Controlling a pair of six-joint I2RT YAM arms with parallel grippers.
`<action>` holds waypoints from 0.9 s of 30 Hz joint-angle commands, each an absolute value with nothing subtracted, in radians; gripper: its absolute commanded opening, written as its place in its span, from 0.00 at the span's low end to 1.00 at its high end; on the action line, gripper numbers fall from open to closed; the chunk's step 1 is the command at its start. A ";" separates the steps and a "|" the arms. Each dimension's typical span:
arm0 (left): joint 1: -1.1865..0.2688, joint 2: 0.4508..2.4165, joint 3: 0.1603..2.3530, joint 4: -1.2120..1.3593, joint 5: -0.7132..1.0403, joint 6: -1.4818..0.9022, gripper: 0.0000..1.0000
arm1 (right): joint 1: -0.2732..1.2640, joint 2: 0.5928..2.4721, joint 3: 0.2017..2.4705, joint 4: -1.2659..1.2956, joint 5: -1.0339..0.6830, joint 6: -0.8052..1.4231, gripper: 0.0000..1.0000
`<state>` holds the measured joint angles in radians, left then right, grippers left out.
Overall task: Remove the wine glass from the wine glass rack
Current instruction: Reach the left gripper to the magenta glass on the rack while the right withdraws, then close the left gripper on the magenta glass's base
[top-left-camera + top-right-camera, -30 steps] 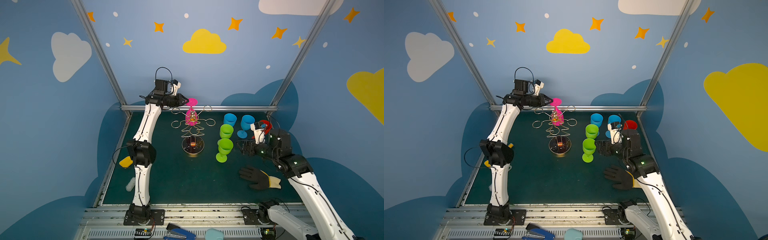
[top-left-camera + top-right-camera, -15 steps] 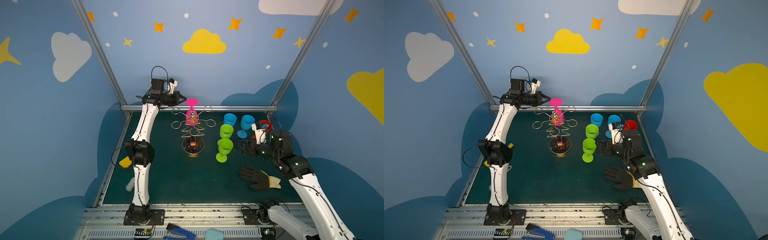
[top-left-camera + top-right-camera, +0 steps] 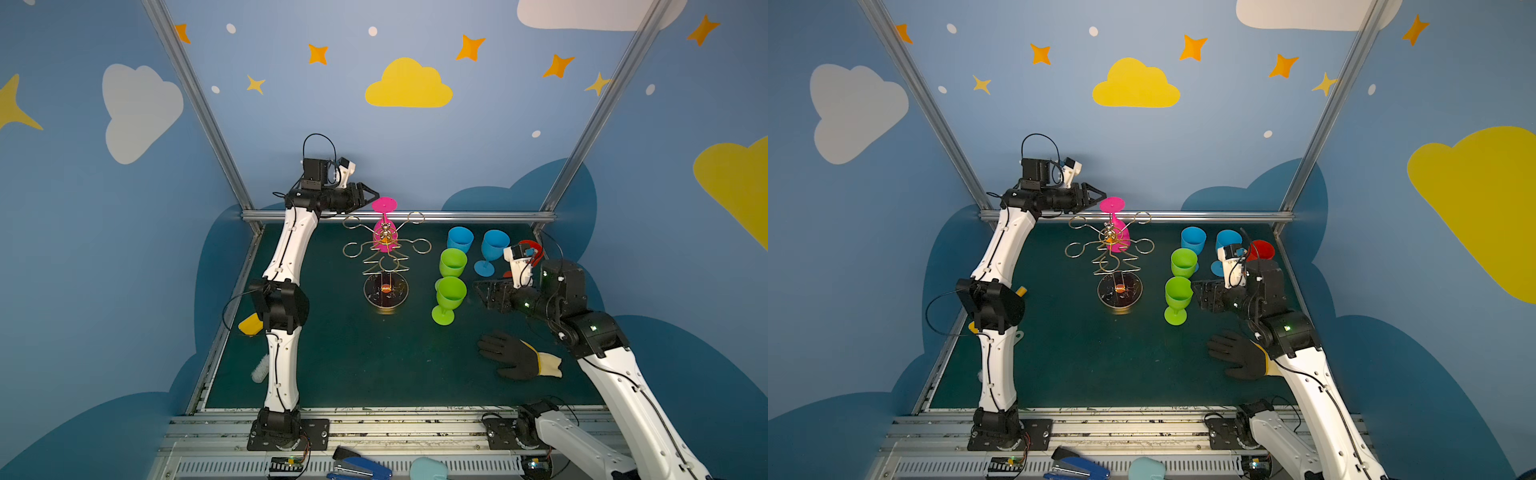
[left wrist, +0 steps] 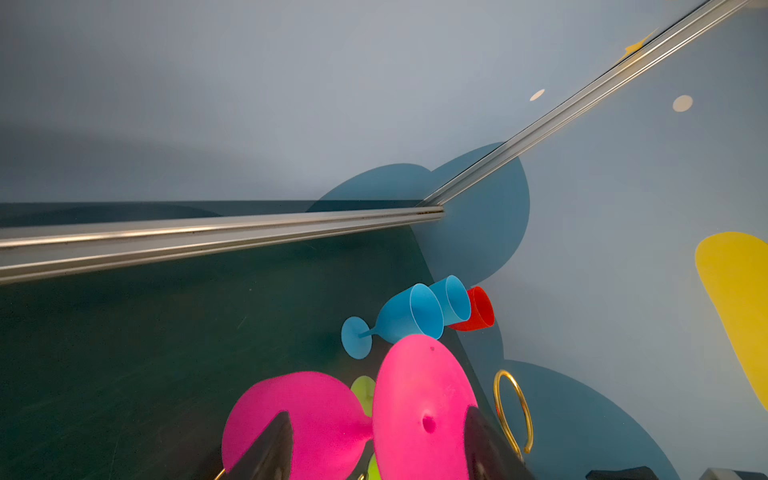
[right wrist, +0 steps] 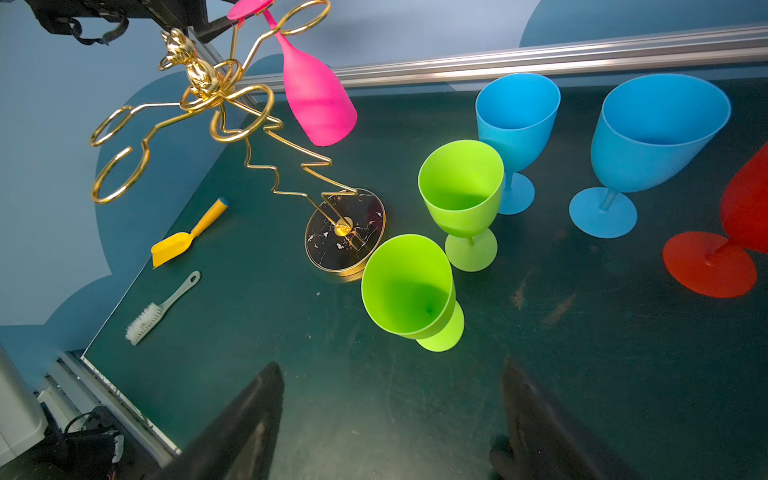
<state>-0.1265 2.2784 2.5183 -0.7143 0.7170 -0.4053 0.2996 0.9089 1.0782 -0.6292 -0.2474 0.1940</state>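
The foot of the pink wine glass barely reaches the open fingertips of my left gripper, so next I move in deeper and close on the foot's near edge [image 3: 376, 205] before I lift it.
A pink wine glass [image 3: 385, 237] hangs upside down on the gold wire wine glass rack [image 3: 385, 261], its round foot [image 3: 384, 204] on top. In both top views my left gripper [image 3: 371, 194] is open, level with that foot and just left of it. The left wrist view has the pink foot [image 4: 419, 411] and bowl [image 4: 299, 419] between the two spread dark fingers [image 4: 270, 449]. My right gripper [image 3: 484, 293] hovers open and empty high over the mat, beside the nearer green glass [image 3: 451, 293]. The right wrist view shows the rack [image 5: 195, 72] and the pink glass [image 5: 318, 99].
Two green glasses [image 3: 453, 262], two blue ones [image 3: 460, 239] and a red one [image 3: 1260, 249] stand right of the rack's dark round base [image 3: 385, 291]. A black glove [image 3: 511, 355] lies front right. A yellow scoop [image 3: 250, 324] and a brush [image 3: 261, 368] lie at the left edge. A metal rail [image 3: 478, 216] runs along the back.
My left gripper's jaws have spread apart beside the pink foot, and the arm shifted slightly. The pink glass still hangs in the same place. The right arm has not moved.
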 commanded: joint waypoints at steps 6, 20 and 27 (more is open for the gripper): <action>-0.158 2.291 2.564 -0.773 0.664 -0.326 0.64 | 0.295 0.892 1.080 -0.636 -0.248 0.187 0.81; -0.166 2.295 2.563 -0.788 0.650 -0.303 0.25 | 0.292 0.888 1.078 -0.640 -0.241 0.184 0.81; -0.163 2.288 2.564 -0.790 0.646 -0.311 0.04 | 0.289 0.876 1.074 -0.643 -0.234 0.182 0.81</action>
